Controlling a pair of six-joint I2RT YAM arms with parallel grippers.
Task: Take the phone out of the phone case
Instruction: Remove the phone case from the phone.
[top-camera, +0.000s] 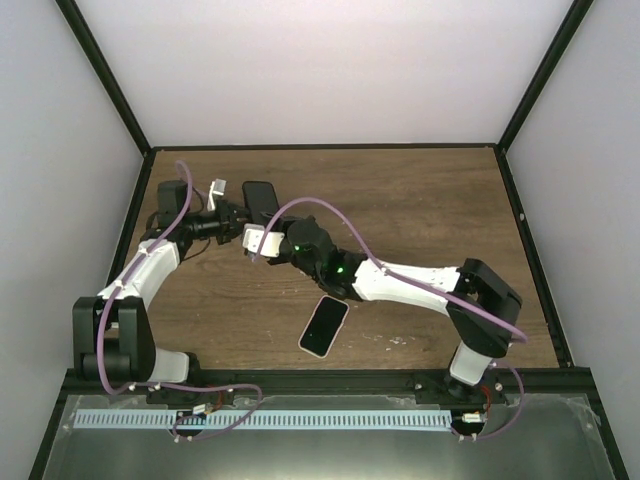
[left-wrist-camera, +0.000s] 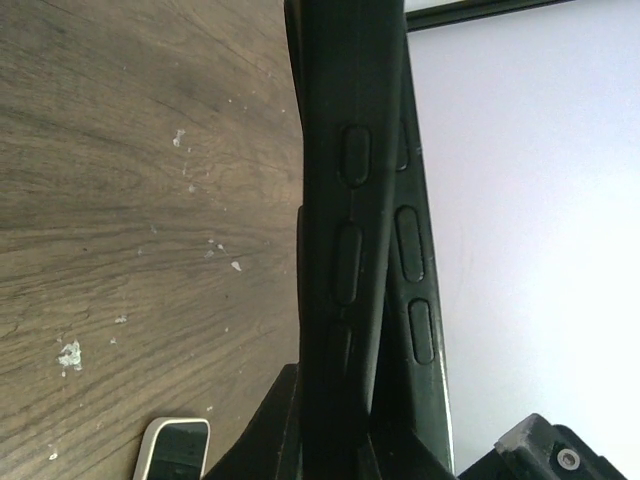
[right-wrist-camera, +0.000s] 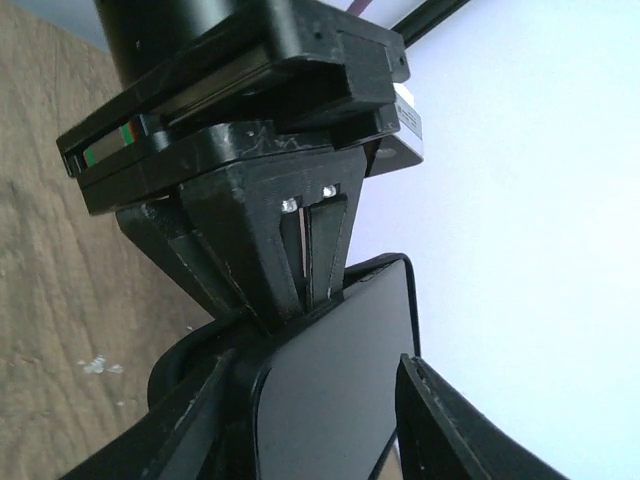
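Note:
My left gripper is to release the black case, still held above the table, on the wooden table (top-camera: 295, 225) beneath my right gripper, in the spot behind the white-rimmed phone.
A black phone in a black case (top-camera: 260, 200) is held above the table at the back left. My left gripper (top-camera: 238, 212) is shut on its edge. In the left wrist view the phone and case (left-wrist-camera: 345, 200) stand edge-on as two dark layers with oval buttons, running up from my left gripper (left-wrist-camera: 335, 400). My right gripper (top-camera: 258, 240) meets it from the near side. In the right wrist view the dark screen (right-wrist-camera: 340, 390) lies between the right gripper's (right-wrist-camera: 325, 420) two fingers, which are still closing. The case rim curls away at the left.
A second phone with a white rim (top-camera: 323, 326) lies face up on the wooden table near the front middle; it also shows in the left wrist view (left-wrist-camera: 175, 450). Black frame posts and white walls enclose the table (top-camera: 450, 200).

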